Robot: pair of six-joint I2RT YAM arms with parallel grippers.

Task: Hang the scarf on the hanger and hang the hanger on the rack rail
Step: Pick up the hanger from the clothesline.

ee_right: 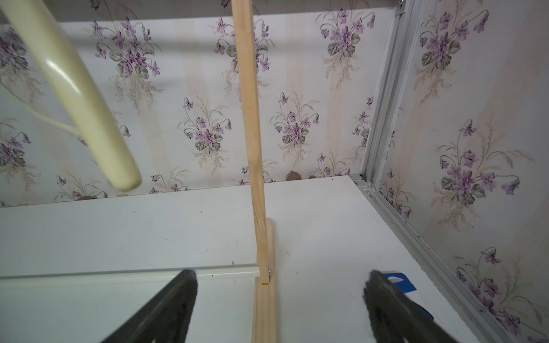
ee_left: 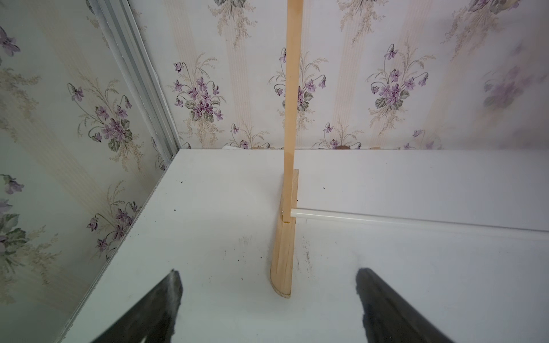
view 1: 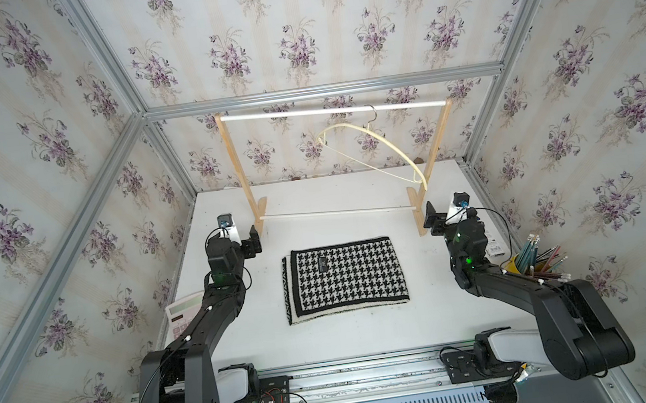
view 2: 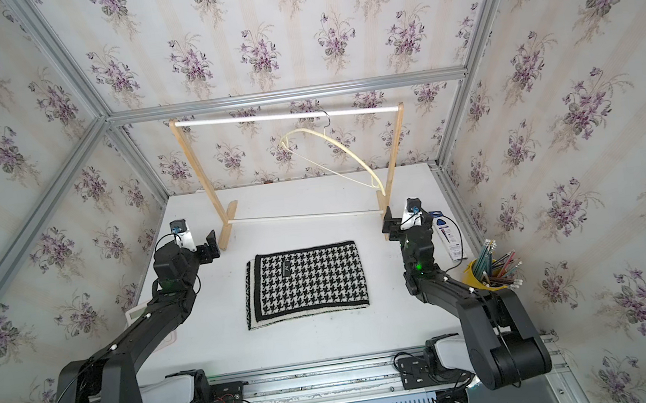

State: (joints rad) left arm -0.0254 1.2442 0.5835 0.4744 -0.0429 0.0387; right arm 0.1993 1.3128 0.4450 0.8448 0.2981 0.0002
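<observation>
The cream hanger is next; my right gripper should close on the middle of its lower arm (view 1: pixel 399 150), the nearer one.
The black-and-white houndstooth scarf (view 1: pixel 345 277) (view 2: pixel 306 282) lies folded flat in the middle of the white table, with a small dark label near its far edge. The cream hanger (view 1: pixel 384 136) (view 2: pixel 341 141) hangs tilted by its wire hook from the rack's top rod, toward the right post. One of its arms (ee_right: pixel 77 98) shows close in the right wrist view. My left gripper (view 1: pixel 254 242) (ee_left: pixel 269 273) is open and empty, left of the scarf's far corner, facing the rack's left foot. My right gripper (view 1: pixel 431 218) (ee_right: pixel 280 274) is open and empty by the rack's right foot.
A wooden rack (view 1: pixel 333 110) with white rods stands across the back of the table; its posts (ee_left: pixel 292 89) (ee_right: pixel 249 118) are just ahead of each gripper. A calculator (view 1: pixel 184 311) lies at the left edge. A yellow pencil cup (view 1: pixel 530 265) and a blue-and-white packet (view 2: pixel 446 233) sit at the right.
</observation>
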